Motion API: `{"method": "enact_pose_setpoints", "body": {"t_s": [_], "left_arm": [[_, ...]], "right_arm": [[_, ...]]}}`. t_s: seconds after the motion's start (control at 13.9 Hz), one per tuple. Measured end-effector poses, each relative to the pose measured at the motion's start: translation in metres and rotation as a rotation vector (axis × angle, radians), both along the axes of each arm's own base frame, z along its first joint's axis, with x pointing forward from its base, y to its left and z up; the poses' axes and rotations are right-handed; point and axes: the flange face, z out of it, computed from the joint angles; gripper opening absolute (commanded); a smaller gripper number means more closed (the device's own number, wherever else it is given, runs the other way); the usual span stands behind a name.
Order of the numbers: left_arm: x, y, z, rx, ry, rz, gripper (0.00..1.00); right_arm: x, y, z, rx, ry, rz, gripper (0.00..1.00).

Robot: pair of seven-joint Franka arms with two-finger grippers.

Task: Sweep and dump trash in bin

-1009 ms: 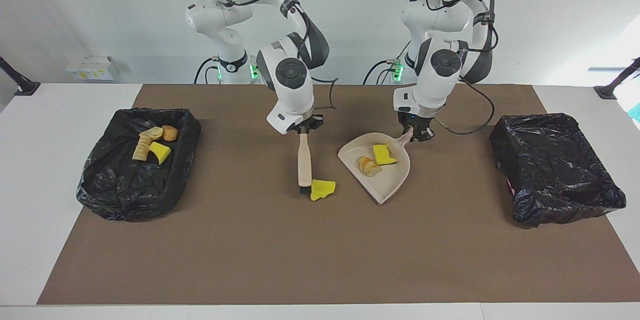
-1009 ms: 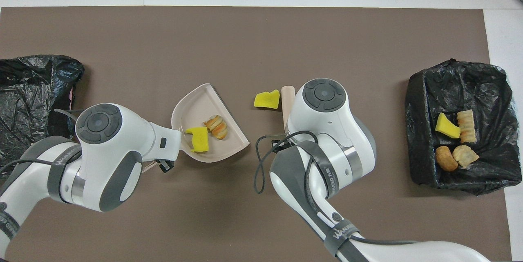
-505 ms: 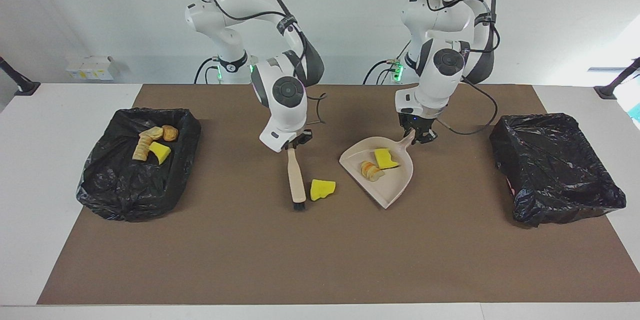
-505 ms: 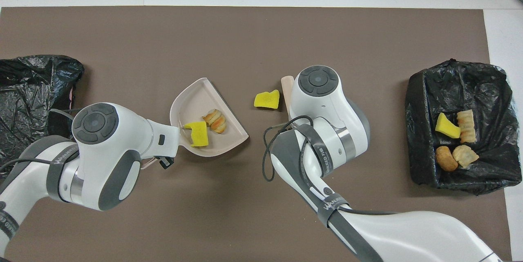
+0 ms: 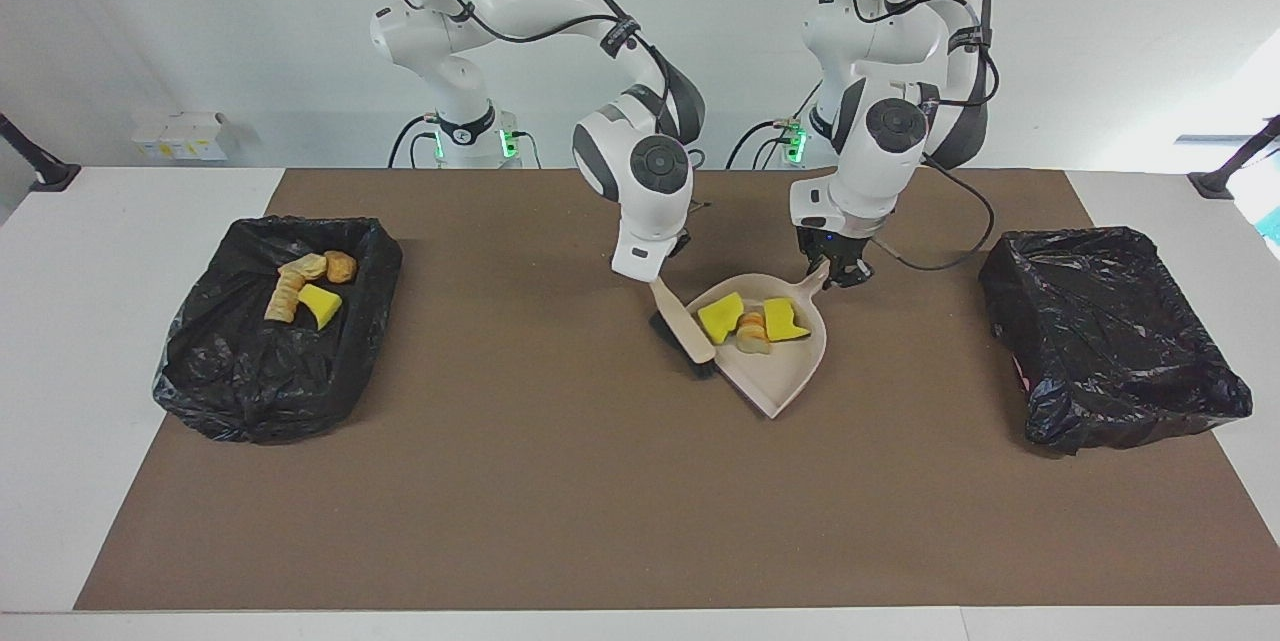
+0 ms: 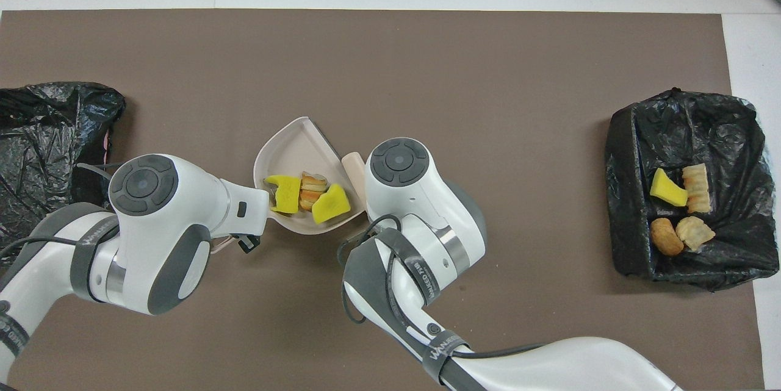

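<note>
My right gripper is going to put the beige brush down on the brown mat (image 6: 360, 314) between my arms, closer to me than the dustpan.
The beige dustpan (image 5: 790, 376) lies on the brown mat mid-table. It holds two yellow sponge chunks (image 5: 720, 318) (image 5: 783, 318) with a croissant piece (image 5: 752, 331) between them. My left gripper (image 5: 836, 271) is shut on the dustpan's handle. My right gripper (image 5: 657, 283) is shut on the beige brush (image 5: 683, 321), whose black bristles rest at the pan's open edge. In the overhead view the dustpan (image 6: 293, 147), the sponges (image 6: 284, 191) (image 6: 331, 205) and the brush's end (image 6: 352, 162) show; both grippers are hidden under their wrists.
A black-bagged bin (image 5: 250, 391) at the right arm's end holds croissant pieces and a sponge; it also shows in the overhead view (image 6: 628, 153). A second black-bagged bin (image 5: 1100, 341) stands at the left arm's end, with no trash visible in it.
My right gripper has swept the brush toward the left arm's end and pushed the loose yellow sponge into the dustpan. The left gripper and the dustpan have hardly moved.
</note>
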Motion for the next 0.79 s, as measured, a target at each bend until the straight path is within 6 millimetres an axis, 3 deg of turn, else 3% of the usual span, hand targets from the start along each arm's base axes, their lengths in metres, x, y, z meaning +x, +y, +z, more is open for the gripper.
{"method": "enact_pose_setpoints", "body": {"t_s": [0.22,0.43,0.65,0.79], "left_arm": [[0.001,0.002,0.000,0.000,0.000,0.006,0.00],[0.008,0.016,0.003,-0.002,-0.006,0.042,0.00],[0.023,0.049,0.018,-0.002,-0.007,0.110,0.00],[0.034,0.079,0.042,0.000,-0.003,0.168,0.00]], "right_arm": [[0.006,-0.008,0.004,0.048,0.014,0.026,0.00],[0.024,-0.040,0.015,0.043,0.023,-0.018,0.00],[0.026,-0.074,0.054,-0.005,0.056,-0.106,0.00],[0.004,-0.062,0.078,-0.067,0.061,-0.209,0.00]]}}
